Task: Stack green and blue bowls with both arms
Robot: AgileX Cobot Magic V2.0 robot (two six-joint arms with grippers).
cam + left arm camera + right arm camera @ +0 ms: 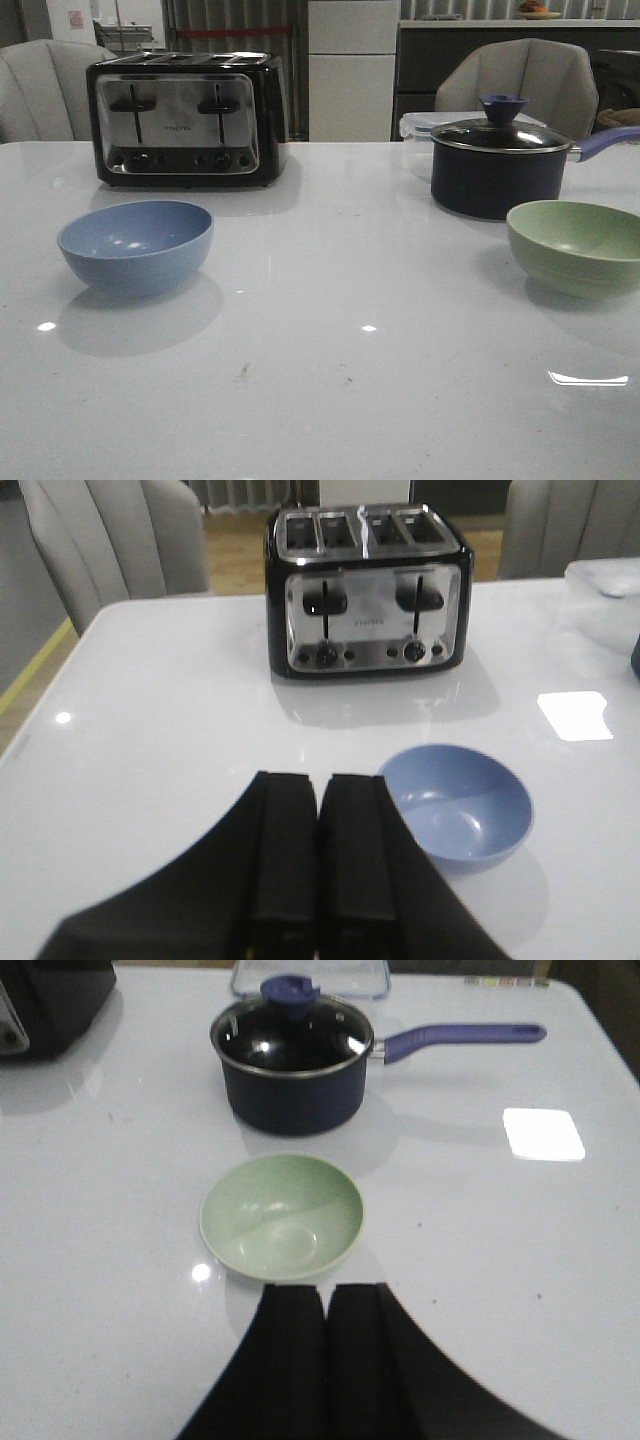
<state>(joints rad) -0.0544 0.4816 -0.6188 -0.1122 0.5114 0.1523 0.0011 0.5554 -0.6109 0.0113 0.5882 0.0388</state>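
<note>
Next, my right gripper grips the green bowl's outer rim (636,216) (360,1210), on the side farthest from the blue bowl.
The dusty blue bowl (135,245) stands upright and empty on the white table at the left. It also shows in the left wrist view (457,805). The pale green bowl (577,247) stands upright and empty at the right, also seen in the right wrist view (282,1216). No arm shows in the front view. My left gripper (318,780) is shut and empty, above the table well short of the blue bowl. My right gripper (326,1290) is shut and empty, well short of the green bowl and out of the front view.
A black and chrome toaster (186,118) stands at the back left. A dark lidded saucepan (500,165) with a blue handle stands behind the green bowl, with a clear plastic box (420,127) behind it. Grey chairs stand beyond the table's far edge.
</note>
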